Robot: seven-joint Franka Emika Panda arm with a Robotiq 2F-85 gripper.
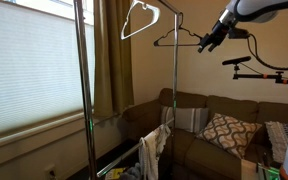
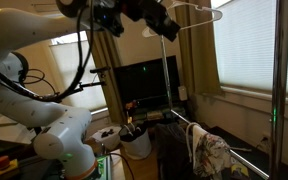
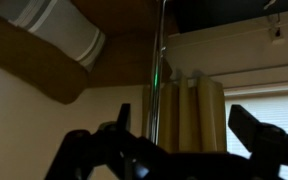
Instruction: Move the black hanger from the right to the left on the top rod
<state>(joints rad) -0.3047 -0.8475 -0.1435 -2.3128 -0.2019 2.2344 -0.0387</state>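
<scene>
The black hanger has an outer end [image 1: 200, 41], farther from the white hanger. Next, my gripper closes on that end.
The black hanger [image 1: 179, 40] is high up by the rack's right pole, its hook just below the end of the top rod [image 1: 162, 9]. I cannot tell whether the hook rests on the rod. My gripper [image 1: 208, 42] is at the hanger's outer end and also shows in an exterior view [image 2: 160, 22]. In the wrist view my fingers [image 3: 189, 128] stand well apart, with a dark shape across the bottom between them. A white hanger [image 1: 139, 18] hangs on the rod further along and shows in both exterior views [image 2: 199, 12].
The rack's vertical poles [image 1: 84, 90] [image 1: 174, 90] stand in front of a window with blinds [image 1: 29, 70] and curtains [image 1: 106, 60]. Clothes [image 1: 152, 148] drape the lower bar. A sofa with cushions [image 1: 224, 130] is behind. A dark screen [image 2: 144, 85] stands beyond the rack.
</scene>
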